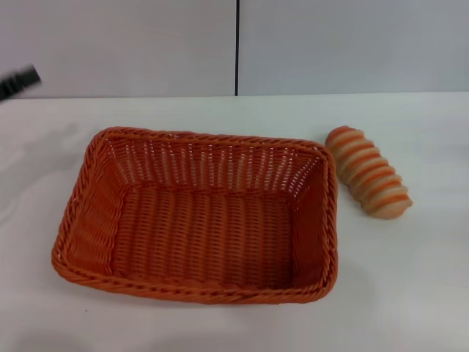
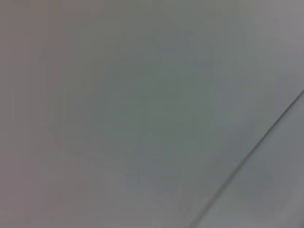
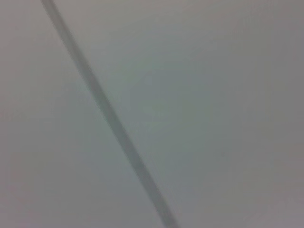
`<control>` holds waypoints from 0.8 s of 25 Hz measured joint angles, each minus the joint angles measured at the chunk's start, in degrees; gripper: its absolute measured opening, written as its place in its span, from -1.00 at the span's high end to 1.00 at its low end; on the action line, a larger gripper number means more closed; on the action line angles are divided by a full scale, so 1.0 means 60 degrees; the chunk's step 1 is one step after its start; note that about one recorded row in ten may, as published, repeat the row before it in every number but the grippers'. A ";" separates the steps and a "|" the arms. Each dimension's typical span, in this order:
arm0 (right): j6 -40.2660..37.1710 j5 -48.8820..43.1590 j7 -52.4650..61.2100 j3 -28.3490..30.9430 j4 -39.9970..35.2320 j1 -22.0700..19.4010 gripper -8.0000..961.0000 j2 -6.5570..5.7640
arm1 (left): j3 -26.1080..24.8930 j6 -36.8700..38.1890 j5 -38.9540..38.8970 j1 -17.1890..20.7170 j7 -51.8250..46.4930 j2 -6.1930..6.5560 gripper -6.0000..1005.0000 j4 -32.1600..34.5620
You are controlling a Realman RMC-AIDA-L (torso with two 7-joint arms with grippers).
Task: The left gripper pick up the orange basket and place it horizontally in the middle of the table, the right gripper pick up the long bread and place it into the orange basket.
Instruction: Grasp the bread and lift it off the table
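Observation:
My right gripper grips the long bread beside the orange basket next, across the bread's middle (image 1: pixel 368 168).
The orange basket (image 1: pixel 198 216) lies lengthwise across the middle of the white table (image 1: pixel 410 279), with nothing in it. Just off the basket's right end, the long bread (image 1: pixel 368 182) lies on the tabletop, ridged orange and cream side up, apart from the rim. A black bit of my left gripper (image 1: pixel 20 81) shows at the far left edge of the head view, well away from the basket. The right gripper is out of view. Both wrist views show only a grey wall.
A grey wall with a dark vertical seam (image 1: pixel 237 48) stands behind the table. A thin seam line (image 2: pixel 247 161) crosses the left wrist view, and a blurred dark seam (image 3: pixel 109 114) crosses the right wrist view.

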 joint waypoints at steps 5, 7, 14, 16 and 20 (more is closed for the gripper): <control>-0.0335 -0.1827 0.4204 -0.2780 -0.2200 0.0046 -0.33 -0.0532 | 0.0084 0.0288 -0.2421 -0.0142 0.3348 -0.0078 -0.15 -0.1896; -0.0689 -0.2687 0.5662 -0.3499 -0.3018 0.0177 -0.33 -0.0784 | 0.0110 0.0618 -0.3090 -0.0270 0.4849 -0.0082 -0.15 -0.2778; -0.2492 -0.5895 0.8274 -0.3875 -0.5483 0.1186 -0.33 -0.1144 | 0.0054 0.1688 -0.4358 -0.0594 0.8909 -0.0103 -0.15 -0.5486; -0.2805 -0.6622 0.8680 -0.4000 -0.5724 0.1618 -0.33 -0.1233 | 0.0050 0.1798 -0.4389 -0.0611 0.9330 -0.0122 -0.15 -0.5682; -0.2862 -0.7428 0.9021 -0.4990 -0.5784 0.2390 -0.33 -0.1247 | -0.0013 0.1772 -0.4427 -0.0619 0.9451 -0.0088 -0.15 -0.6076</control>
